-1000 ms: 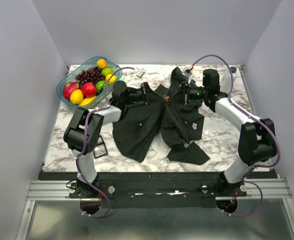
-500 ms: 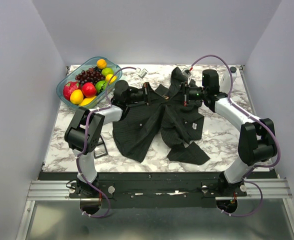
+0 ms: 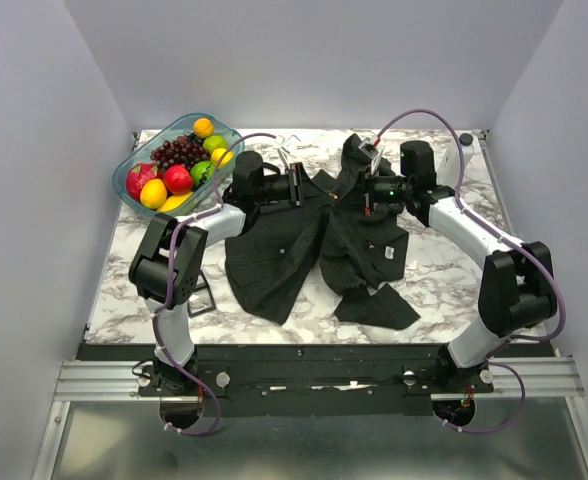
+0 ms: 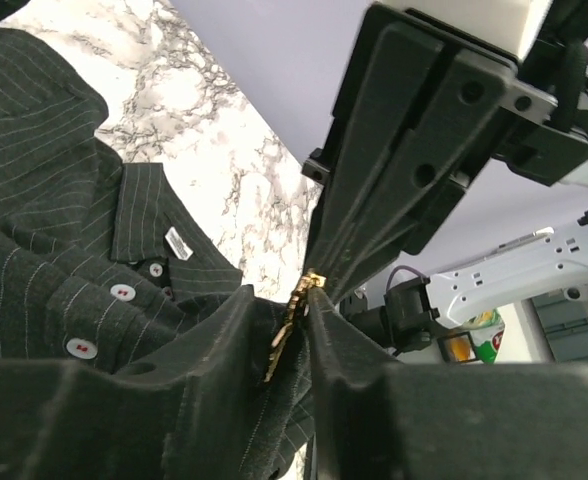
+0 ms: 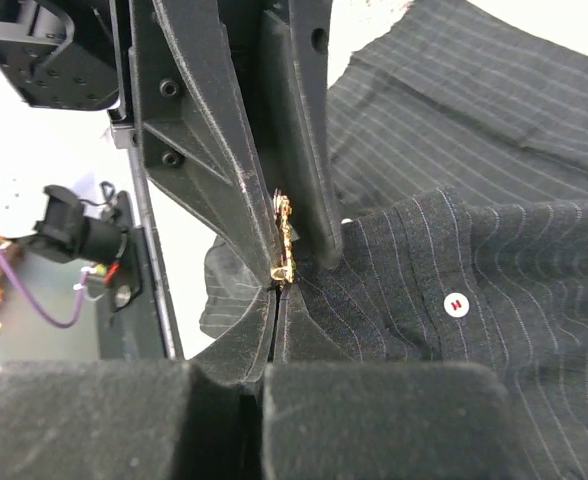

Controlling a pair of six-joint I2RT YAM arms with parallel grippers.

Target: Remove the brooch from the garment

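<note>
Next, my left gripper opens and pinches the brooch's end point(image 4: 272, 366) by the garment's fold, since the brooch slants deep between its fingers, so that the brooch's top is left for my right gripper.
The black pinstriped garment point(image 3: 294, 250) lies spread on the marble table, its collar lifted between both grippers. The gold brooch point(image 4: 292, 322) sits in a fold of the fabric between my left gripper's point(image 4: 282, 300) fingers, which are open around that fold. My right gripper point(image 5: 277, 292) is shut, its tips pinching the brooch's point(image 5: 285, 245) end. In the top view the left gripper point(image 3: 304, 186) and right gripper point(image 3: 357, 190) meet tip to tip over the collar; the brooch shows as a small gold glint between them. White buttons and a white label show on the garment point(image 4: 44, 250).
A glass bowl of fruit point(image 3: 132, 170) stands at the back left. A black rectangular frame point(image 3: 199, 297) lies by the left arm near the front. Grey walls close in three sides.
Both grippers have moved closer together over the collar, the left one to the right and the right one to the left. The collar fabric has bunched up between them.
</note>
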